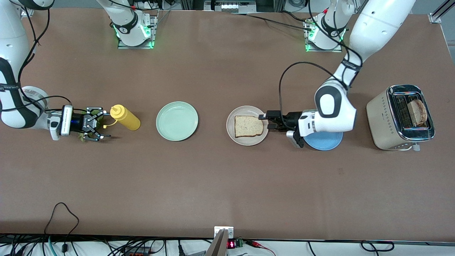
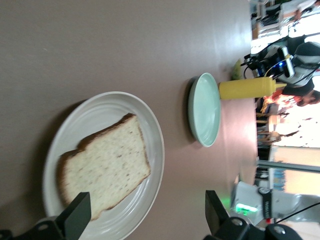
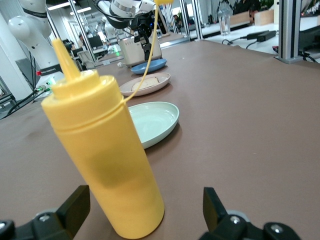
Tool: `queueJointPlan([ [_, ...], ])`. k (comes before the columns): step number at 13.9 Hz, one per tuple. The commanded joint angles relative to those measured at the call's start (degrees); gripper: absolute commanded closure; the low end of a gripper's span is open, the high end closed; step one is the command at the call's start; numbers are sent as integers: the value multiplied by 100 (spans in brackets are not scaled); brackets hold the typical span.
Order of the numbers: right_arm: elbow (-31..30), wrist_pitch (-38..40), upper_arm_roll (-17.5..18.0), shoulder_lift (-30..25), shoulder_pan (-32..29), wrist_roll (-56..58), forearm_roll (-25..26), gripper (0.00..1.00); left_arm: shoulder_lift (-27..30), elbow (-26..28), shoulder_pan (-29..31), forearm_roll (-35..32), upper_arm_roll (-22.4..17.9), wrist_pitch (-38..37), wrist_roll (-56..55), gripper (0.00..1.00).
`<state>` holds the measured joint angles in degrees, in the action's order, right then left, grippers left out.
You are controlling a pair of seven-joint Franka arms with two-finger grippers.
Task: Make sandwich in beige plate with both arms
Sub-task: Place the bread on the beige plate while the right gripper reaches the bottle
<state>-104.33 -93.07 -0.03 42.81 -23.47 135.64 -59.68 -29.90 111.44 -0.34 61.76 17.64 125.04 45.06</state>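
Note:
The robot's right gripper should next grab the body (image 1: 130, 120) (image 3: 120, 182) of the yellow squeeze bottle around its middle, well below the bottle's cap.
The beige plate (image 1: 235, 135) (image 2: 100, 107) lies mid-table with one slice of bread (image 1: 249, 126) (image 2: 105, 165) flat on it. My left gripper (image 1: 265, 121) (image 2: 148, 210) is open, low over the plate's rim toward the left arm's end, holding nothing. A second slice (image 1: 417, 112) stands in the toaster (image 1: 382, 117). My right gripper (image 1: 105, 125) (image 3: 145, 205) is open at the right arm's end. A green lettuce leaf (image 1: 84, 138) peeks out from under it, mostly hidden.
A yellow squeeze bottle (image 1: 125, 117) (image 3: 100, 150) stands just ahead of the right gripper's fingers. A mint-green plate (image 1: 177, 121) (image 3: 155, 120) lies between the bottle and the beige plate. A blue plate (image 1: 328, 141) sits under the left wrist.

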Motion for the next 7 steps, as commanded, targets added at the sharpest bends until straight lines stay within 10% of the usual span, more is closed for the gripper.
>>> queueJointPlan([
  [1,88,202,82,236,-149,322,-140,0,458,176,104,-908,-15,-277,-539,0],
  [7,88,255,134,368,-96,665,-140,0,863,-384,271,-3464,-138,-1093,-1709,0],
])
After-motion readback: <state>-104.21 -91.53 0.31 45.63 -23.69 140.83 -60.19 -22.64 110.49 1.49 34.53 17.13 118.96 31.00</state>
